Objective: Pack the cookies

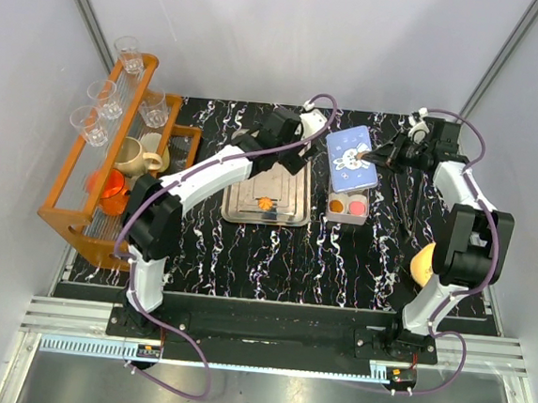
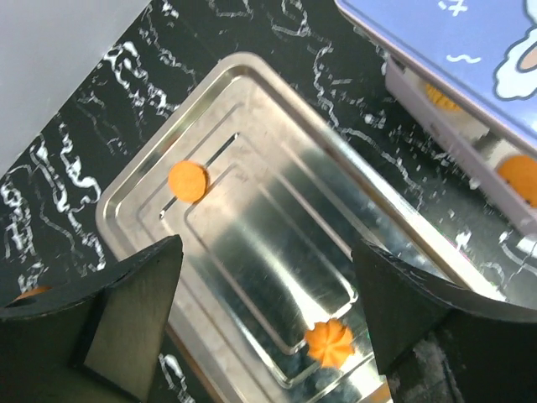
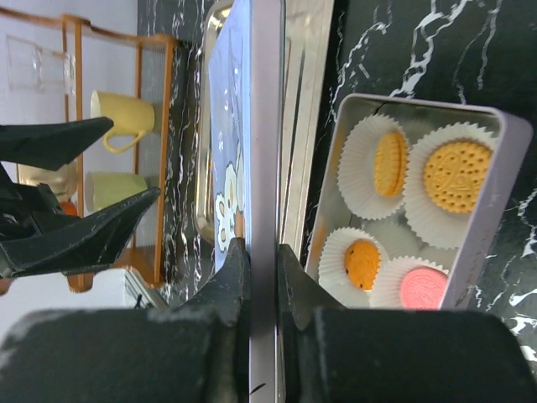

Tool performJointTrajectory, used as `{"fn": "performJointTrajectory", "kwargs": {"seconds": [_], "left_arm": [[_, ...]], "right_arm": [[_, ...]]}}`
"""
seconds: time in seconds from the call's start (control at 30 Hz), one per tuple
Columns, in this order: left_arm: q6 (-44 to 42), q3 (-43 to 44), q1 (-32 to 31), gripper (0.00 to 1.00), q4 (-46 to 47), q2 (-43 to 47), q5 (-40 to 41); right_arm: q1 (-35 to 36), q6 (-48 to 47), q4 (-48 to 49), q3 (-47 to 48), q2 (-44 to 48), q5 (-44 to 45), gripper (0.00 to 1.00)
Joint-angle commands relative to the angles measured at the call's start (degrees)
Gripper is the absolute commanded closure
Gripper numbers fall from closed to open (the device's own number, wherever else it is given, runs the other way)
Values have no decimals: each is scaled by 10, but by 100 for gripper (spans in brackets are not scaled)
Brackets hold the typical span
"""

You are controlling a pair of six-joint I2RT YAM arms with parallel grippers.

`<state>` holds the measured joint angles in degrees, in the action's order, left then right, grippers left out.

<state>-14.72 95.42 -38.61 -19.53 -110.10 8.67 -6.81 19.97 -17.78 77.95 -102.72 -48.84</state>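
My right gripper has a spot to reach on top of the open box (image 1: 355, 179) (image 3: 405, 214), over the cookies. It will let go of the blue bunny lid there.
A round orange cookie (image 2: 187, 181) and an orange flower-shaped cookie (image 2: 328, 342) lie on the steel tray (image 2: 126, 201). In the top view only the flower cookie (image 1: 265, 202) shows. My left gripper (image 2: 268, 311) is open and empty, hovering over the tray (image 1: 240, 208), with the flower cookie between its fingers and nearer the right one. My right gripper (image 3: 262, 252) is shut on the edge of the blue bunny lid (image 1: 352, 157) and holds it tilted over the open box (image 3: 491, 210). Three orange cookies (image 3: 458, 175) and a pink one (image 3: 424, 287) sit in paper cups in the box.
An orange rack (image 1: 56, 206) with glasses and mugs stands at the left. A yellow-orange rounded lump (image 1: 422, 263) lies by the right arm. A thin dark tool (image 1: 406, 199) lies right of the box (image 1: 347, 218). White walls close in on both sides.
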Motion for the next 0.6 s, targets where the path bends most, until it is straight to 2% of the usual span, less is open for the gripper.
{"fn": "performJointTrajectory", "kwargs": {"seconds": [0.0,0.23,0.57], "left_arm": [[43,67,2,11,61,-26,-40],[79,158,1,11,41,-105,-47],[133,216,0,11,20,-174,-65]], "right_arm": [[-12,49,64,-5,-6,8,98],[-12,58,103,-37,-23,37,98],[-12,70,143,-78,-32,61,98]]}}
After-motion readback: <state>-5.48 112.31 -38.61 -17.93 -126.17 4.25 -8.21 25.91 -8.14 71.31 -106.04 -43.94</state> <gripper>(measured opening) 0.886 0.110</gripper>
